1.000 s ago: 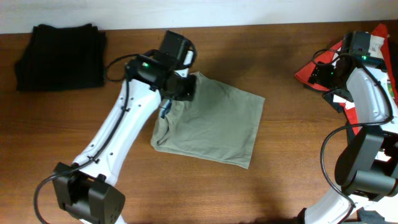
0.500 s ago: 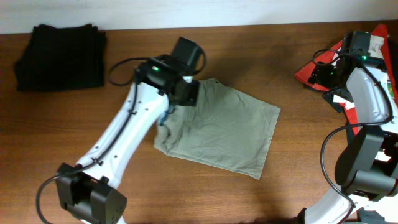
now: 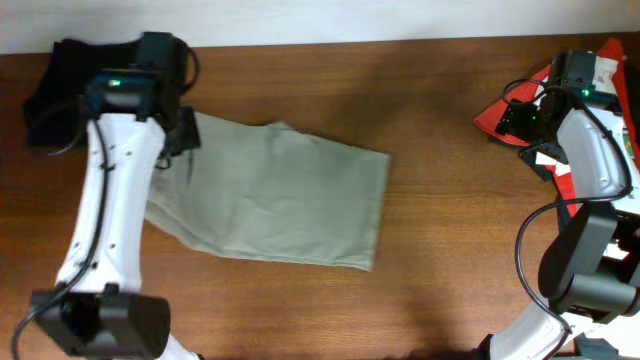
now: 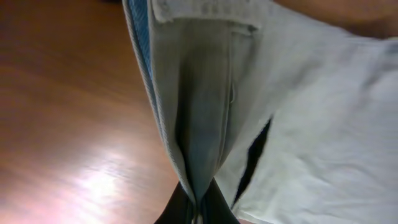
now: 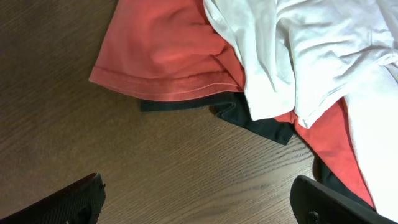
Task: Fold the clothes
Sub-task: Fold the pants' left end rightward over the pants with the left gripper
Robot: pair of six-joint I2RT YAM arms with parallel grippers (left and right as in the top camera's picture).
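Note:
Next, my left gripper lets go of the waist end on top of the trousers [image 3: 324, 188], just short of their opposite end.
The khaki-beige trousers [image 3: 275, 195] lie spread on the wooden table, left of centre in the overhead view. My left gripper [image 3: 178, 150] is shut on their left edge near the waistband. In the left wrist view the black fingers [image 4: 196, 208] pinch a bunched fold of the trousers [image 4: 298, 118], with a seam and a pocket slit showing. My right gripper [image 3: 508, 118] hovers at the far right beside a pile of other clothes. In the right wrist view its fingers [image 5: 202, 202] are wide apart and empty over bare wood.
A folded black garment [image 3: 60, 85] lies at the back left, partly hidden by my left arm. A pile with a red cloth [image 5: 168, 50], a white T-shirt [image 5: 311, 43] and dark cloth sits at the right edge [image 3: 600, 90].
My left gripper has dragged the trousers to the left across the table, and the cloth now lies more stretched out. The right arm has not moved.

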